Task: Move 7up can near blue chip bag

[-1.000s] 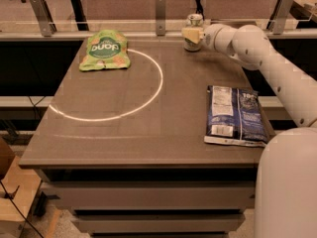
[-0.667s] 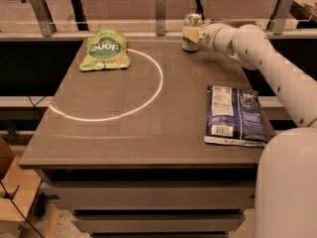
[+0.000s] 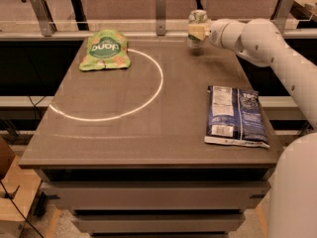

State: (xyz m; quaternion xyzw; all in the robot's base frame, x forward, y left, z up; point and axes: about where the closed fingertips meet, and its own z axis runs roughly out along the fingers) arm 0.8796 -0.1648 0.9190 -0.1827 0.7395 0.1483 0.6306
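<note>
The robot's gripper will release the 7up can on the brown table [image 3: 224, 76] just behind the far edge of the blue chip bag.
The 7up can [image 3: 198, 18], small and silvery with green markings, is upright at the far edge of the table, right of the middle. My gripper [image 3: 196, 32] reaches in from the right and is shut on the can, its pale fingers [image 3: 196, 31] across the can's middle. The can seems to sit slightly above the table, with a shadow under it. The blue chip bag [image 3: 235, 115] lies flat near the table's right edge, label panel up, well in front of the can.
A green rounded bag [image 3: 105, 49] lies at the far left of the brown table [image 3: 124, 133]. A white circle line [image 3: 159, 83] is drawn on the tabletop. A rail with metal posts [image 3: 160, 6] runs behind the table. My white arm [image 3: 277, 48] spans the right side.
The can and my gripper have shifted slightly up and to the right. The bags have not moved.
</note>
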